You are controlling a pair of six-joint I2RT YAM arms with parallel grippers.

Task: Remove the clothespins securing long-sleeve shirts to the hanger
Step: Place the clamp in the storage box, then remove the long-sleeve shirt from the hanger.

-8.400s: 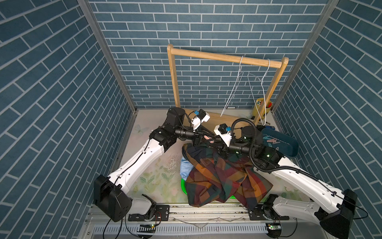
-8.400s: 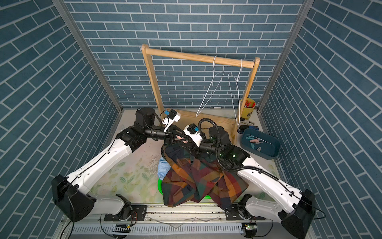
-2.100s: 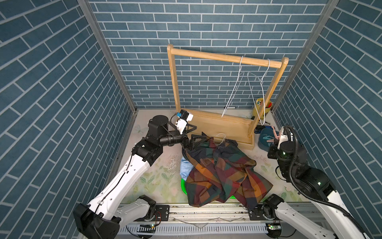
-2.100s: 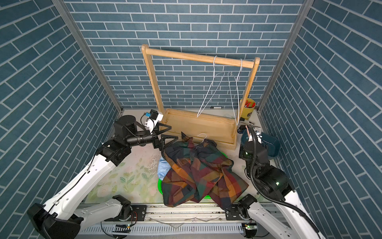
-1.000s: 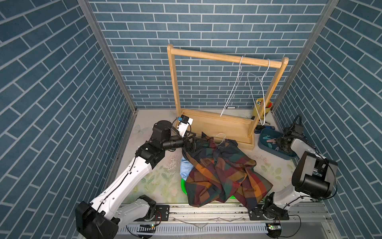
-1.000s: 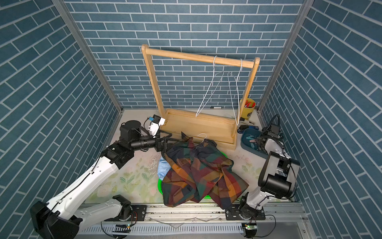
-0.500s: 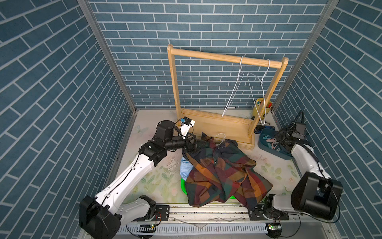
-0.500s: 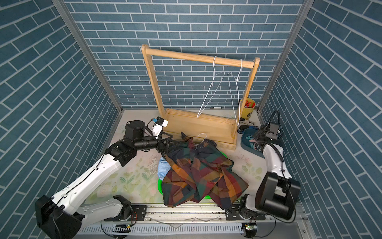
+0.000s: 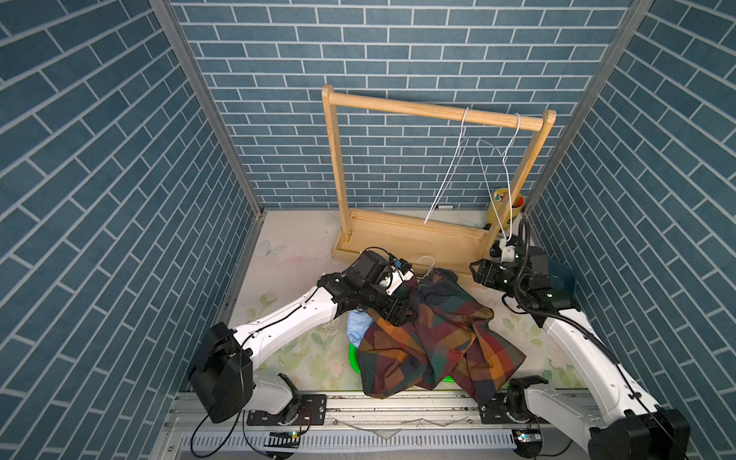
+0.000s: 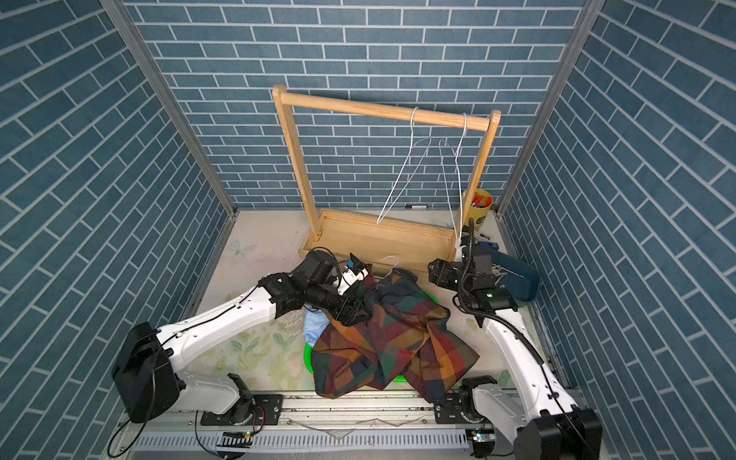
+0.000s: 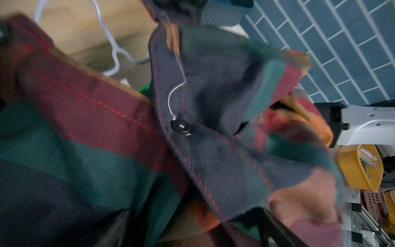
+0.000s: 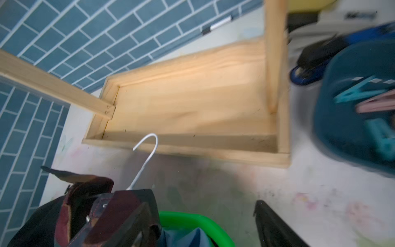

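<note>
The right gripper will next go to the base of the hanger's white hook (image 9: 426,275) (image 11: 116,52), beside the plaid shirt's collar, and close there.
A dark plaid long-sleeve shirt (image 9: 434,338) (image 10: 390,338) lies heaped over a green basin (image 9: 352,358), with a light blue shirt (image 9: 358,328) under it. The white hanger hook (image 9: 426,265) (image 12: 147,154) sticks out at its collar. My left gripper (image 9: 398,314) (image 11: 195,231) is pushed into the plaid cloth (image 11: 213,149), jaws wide, cloth lying between them. My right gripper (image 9: 476,273) (image 12: 203,226) hovers open and empty beside the collar. Teal and pink clothespins (image 12: 363,100) lie in a teal bin (image 9: 561,278). No clothespin shows on the shirts.
A wooden rack (image 9: 398,239) stands at the back with two bare wire hangers (image 9: 454,175) on its bar. A yellow cup (image 9: 504,203) sits in the back right corner. The teal bin lies behind my right wrist, by the right wall.
My right gripper has swung from over the teal bin to beside the shirt's collar and has opened wider. My left gripper has moved down into the plaid cloth.
</note>
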